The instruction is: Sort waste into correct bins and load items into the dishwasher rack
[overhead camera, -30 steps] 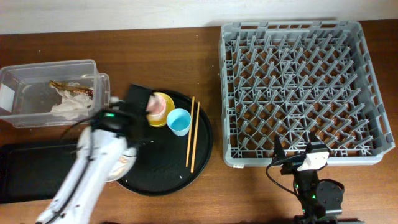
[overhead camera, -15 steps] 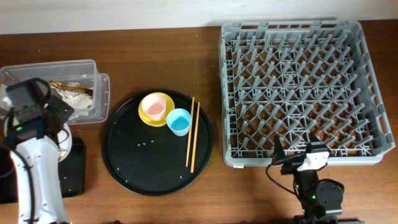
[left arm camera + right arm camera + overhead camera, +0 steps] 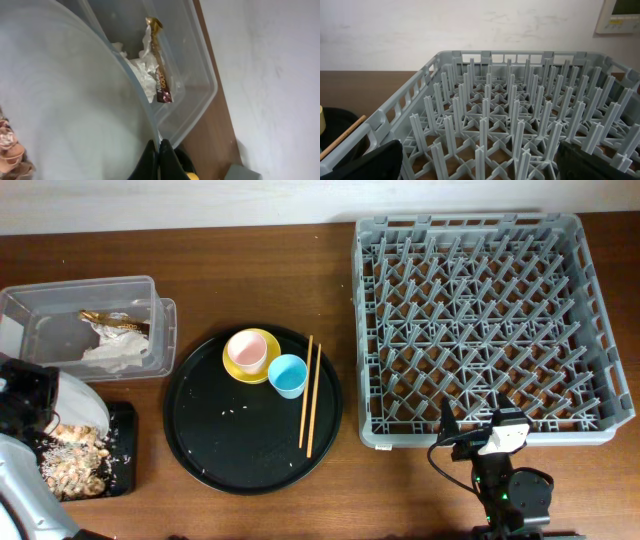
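Observation:
The robot's left gripper should set the white round plate down on the round black tray (image 3: 227, 436) in front of the yellow saucer. The plate is now held tilted over the black container of food scraps.
My left gripper (image 3: 48, 396) is shut on the rim of the white round plate (image 3: 82, 402) and holds it tilted over the shallow black tray (image 3: 123, 442). Beige food scraps with rice (image 3: 72, 465) lie on that tray. In the left wrist view the shut jaws (image 3: 159, 152) pinch the plate (image 3: 65, 100). The clear tub (image 3: 40, 330) holds the white napkin (image 3: 112, 352) and the brown-gold wrapper (image 3: 118, 322). The pink cup (image 3: 246, 350) stands on the yellow saucer (image 3: 237, 368), beside the blue cup (image 3: 288, 374) and the chopsticks (image 3: 310, 395). My right gripper (image 3: 480, 167) is open and empty at the front edge of the grey rack (image 3: 480, 320).
The large round black tray (image 3: 230, 450) in the middle carries the cups, saucer and chopsticks, with a few rice grains on it. The rack (image 3: 510, 115) fills the right side of the table. The right arm's gripper sits at the front edge.
My left arm has carried the plate from the round tray to the far left. The plate is now tilted and the food scraps lie on the shallow black tray. The right arm has not moved.

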Controlling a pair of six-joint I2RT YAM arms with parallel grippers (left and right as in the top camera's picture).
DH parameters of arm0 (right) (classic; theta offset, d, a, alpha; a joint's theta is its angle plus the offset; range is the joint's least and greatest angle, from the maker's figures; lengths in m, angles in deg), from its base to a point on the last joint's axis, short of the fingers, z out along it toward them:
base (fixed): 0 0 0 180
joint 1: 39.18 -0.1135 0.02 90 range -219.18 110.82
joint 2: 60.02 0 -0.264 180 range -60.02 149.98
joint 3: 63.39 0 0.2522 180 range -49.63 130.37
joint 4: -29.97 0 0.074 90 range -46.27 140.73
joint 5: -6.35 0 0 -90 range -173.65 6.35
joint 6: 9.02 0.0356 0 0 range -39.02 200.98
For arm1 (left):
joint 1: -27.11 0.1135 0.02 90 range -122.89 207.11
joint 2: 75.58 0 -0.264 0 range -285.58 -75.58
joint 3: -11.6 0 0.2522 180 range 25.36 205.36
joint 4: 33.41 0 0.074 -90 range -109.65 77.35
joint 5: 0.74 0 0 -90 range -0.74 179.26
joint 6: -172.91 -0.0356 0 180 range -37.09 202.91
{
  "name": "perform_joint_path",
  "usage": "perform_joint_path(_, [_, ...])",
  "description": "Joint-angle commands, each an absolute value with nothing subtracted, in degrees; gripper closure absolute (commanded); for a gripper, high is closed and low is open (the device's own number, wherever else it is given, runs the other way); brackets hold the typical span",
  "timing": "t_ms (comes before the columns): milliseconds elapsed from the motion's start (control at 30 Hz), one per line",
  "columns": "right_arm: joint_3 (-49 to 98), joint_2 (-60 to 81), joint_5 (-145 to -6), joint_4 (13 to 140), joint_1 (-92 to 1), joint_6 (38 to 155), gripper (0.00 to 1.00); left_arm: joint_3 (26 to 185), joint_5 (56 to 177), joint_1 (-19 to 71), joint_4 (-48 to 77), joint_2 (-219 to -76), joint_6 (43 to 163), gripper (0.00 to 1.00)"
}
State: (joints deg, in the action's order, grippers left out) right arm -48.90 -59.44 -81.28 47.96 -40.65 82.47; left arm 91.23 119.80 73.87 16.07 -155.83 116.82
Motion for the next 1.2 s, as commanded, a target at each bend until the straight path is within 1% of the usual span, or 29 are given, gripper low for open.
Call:
perform_joint_path(0, [-49.32, -59.83, -81.56, 48.07, -40.28, 82.69, 0.02, 92.15, 124.44, 74.53, 15.68, -154.95, 117.92, 1.0])
perform_joint_path(100, [-49.32, -59.83, -81.56, 48.07, -40.28, 82.69, 0.02, 92.15, 125.83, 75.69, 15.59, -154.95, 118.11, 0.99])
perform_joint_path(167, [-49.32, -59.83, -81.56, 48.07, -40.28, 82.69, 0.02, 92.15, 131.12, 78.64, 15.55, -154.95, 118.29, 1.0])
perform_joint_path(200, [-49.32, -59.83, -81.56, 48.07, -40.28, 82.69, 0.02, 92.15, 129.77, 79.82, 15.24, -154.95, 118.27, 1.0])
perform_joint_path(233, [-49.32, -59.81, -81.56, 48.07, -40.28, 82.69, 0.02, 92.15, 131.41, 81.19, 15.48, -155.04, 118.29, 1.0])
perform_joint_path(267, [-49.32, -59.83, -81.56, 48.05, -40.28, 82.69, 0.02, 92.15, 134.91, 82.29, 15.2, -155.22, 117.96, 1.0])
perform_joint_path(400, [-49.32, -59.83, -81.56, 48.05, -40.28, 82.69, 0.02, 92.04, 134.91, 82.4, 16.75, -156.88, 114.75, 1.0])
perform_joint_path(467, [-49.32, -59.83, -81.56, 48.07, -40.28, 82.69, 0.02, 92.04, 142.01, 82.4, 17.3, -156.88, 114.18, 1.0])
perform_joint_path(500, [-49.32, -59.83, -81.56, 48.07, -40.28, 82.69, 0.02, 92.04, 140.44, 82.44, 16.82, -156.88, 111.1, 1.0])
perform_joint_path(567, [-49.32, -59.83, -81.56, 48.07, -40.28, 82.69, 0.02, 92.04, 142.05, 83.84, 21.38, -156.88, 112.63, 1.0])
perform_joint_path(600, [-49.32, -59.83, -81.56, 48.07, -40.28, 82.69, 0.02, 92.04, 139.41, 84.06, 22.04, -156.88, 112.78, 1.0])
perform_joint_path(633, [-49.32, -59.81, -81.56, 48.07, -40.28, 82.69, 0.02, 92.04, 140.3, 84.54, 22.96, -156.88, 113.26, 1.0])
perform_joint_path(667, [-49.32, -59.81, -81.56, 48.07, -40.28, 82.69, 0.02, 92.04, 137.88, 84.56, 21.56, -156.88, 113.22, 1.0])
perform_joint_path(733, [-49.32, -59.83, -81.56, 48.07, -40.28, 82.69, 0.02, 92.04, 142.18, 84.89, 21.1, -157.01, 112.8, 1.0])
perform_joint_path(767, [-49.32, -59.83, -81.56, 48.05, -40.28, 82.69, 0.02, 92.04, 140.37, 84.89, 20.09, -157.01, 112.8, 1.0])
perform_joint_path(800, [-49.32, -59.83, -81.56, 48.05, -40.28, 82.69, 0.02, 92.04, 145.77, 85.52, 23.4, -156.97, 113.19, 1.0])
perform_joint_path(833, [-49.32, -59.83, -81.56, 48.05, -40.28, 82.69, 0.02, 92.04, 148.15, 86.02, 22.8, -156.88, 113.24, 1.0])
perform_joint_path(867, [-49.32, -59.83, -81.56, 48.05, -40.28, 82.69, 0.02, 92.04, 144.98, 86.02, 21.49, -156.9, 112.5, 1.0])
perform_joint_path(900, [-49.32, -59.83, -81.56, 48.07, -40.28, 82.69, 0.02, 92.04, 148.13, 86.57, 23.09, -156.9, 112.54, 1.0])
perform_joint_path(967, [-49.32, -59.83, -81.56, 48.07, -40.28, 82.69, 0.02, 92.01, 150.8, 86.83, 21.36, -156.97, 109.78, 1.0])
perform_joint_path(1033, [-49.32, -59.83, -81.56, 48.07, -40.28, 82.69, 0.02, 91.99, 149.48, 86.75, 21.54, -156.94, 109.76, 1.0])
perform_joint_path(1067, [-49.32, -59.83, -81.56, 48.07, -40.28, 82.69, 0.02, 91.99, 158.05, 86.75, 26.15, -156.94, 109.76, 1.0])
perform_joint_path(1167, [-49.32, -59.83, -81.56, 48.07, -40.28, 82.69, 0.02, 92.01, 164.43, 86.4, 27.35, -156.77, 108.63, 1.0])
